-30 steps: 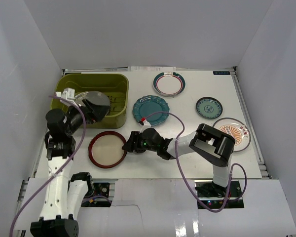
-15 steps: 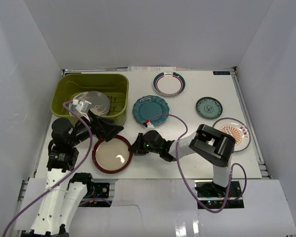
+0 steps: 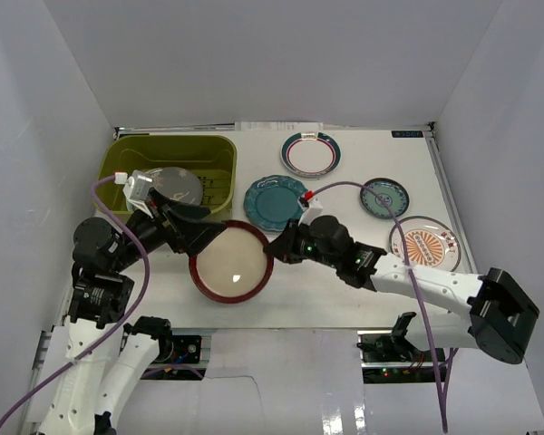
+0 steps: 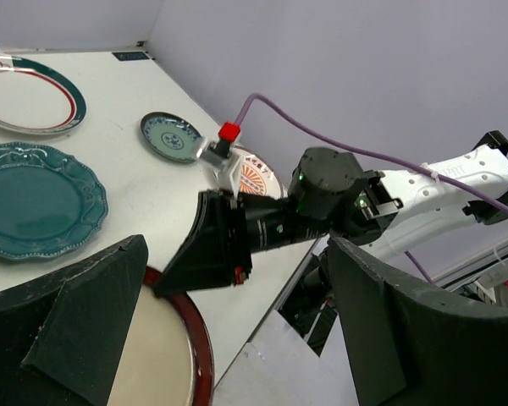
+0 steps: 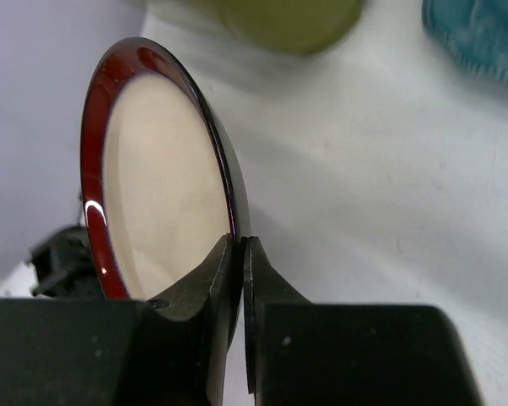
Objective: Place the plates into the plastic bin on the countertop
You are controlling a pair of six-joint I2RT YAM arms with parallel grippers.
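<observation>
My right gripper should release the red-rimmed cream plate on top of the grey plate (image 3: pixel 175 185) in the olive plastic bin.
My right gripper (image 3: pixel 274 249) is shut on the right rim of the red-rimmed cream plate (image 3: pixel 231 263), which hangs tilted above the countertop (image 3: pixel 344 290). In the right wrist view the rim sits pinched between the fingertips (image 5: pixel 241 254), with the plate (image 5: pixel 165 182) standing on edge. My left gripper (image 3: pixel 204 240) stands open at the plate's left edge; its wrist view shows the plate (image 4: pixel 157 359) low between the wide fingers (image 4: pixel 76 321). The olive plastic bin (image 3: pixel 131 159) at the back left holds a grey plate (image 3: pixel 177 184).
On the countertop lie a scalloped teal plate (image 3: pixel 276 201), a white plate with a teal-red rim (image 3: pixel 310 154), a small teal plate (image 3: pixel 384 197) and an orange-sunburst plate (image 3: pixel 424 245). White walls close in the sides and back.
My right gripper has shut on the red-rimmed plate's rim and raised it, carrying it to the right. The left arm has swung from the bin to the plate's left side, still open.
</observation>
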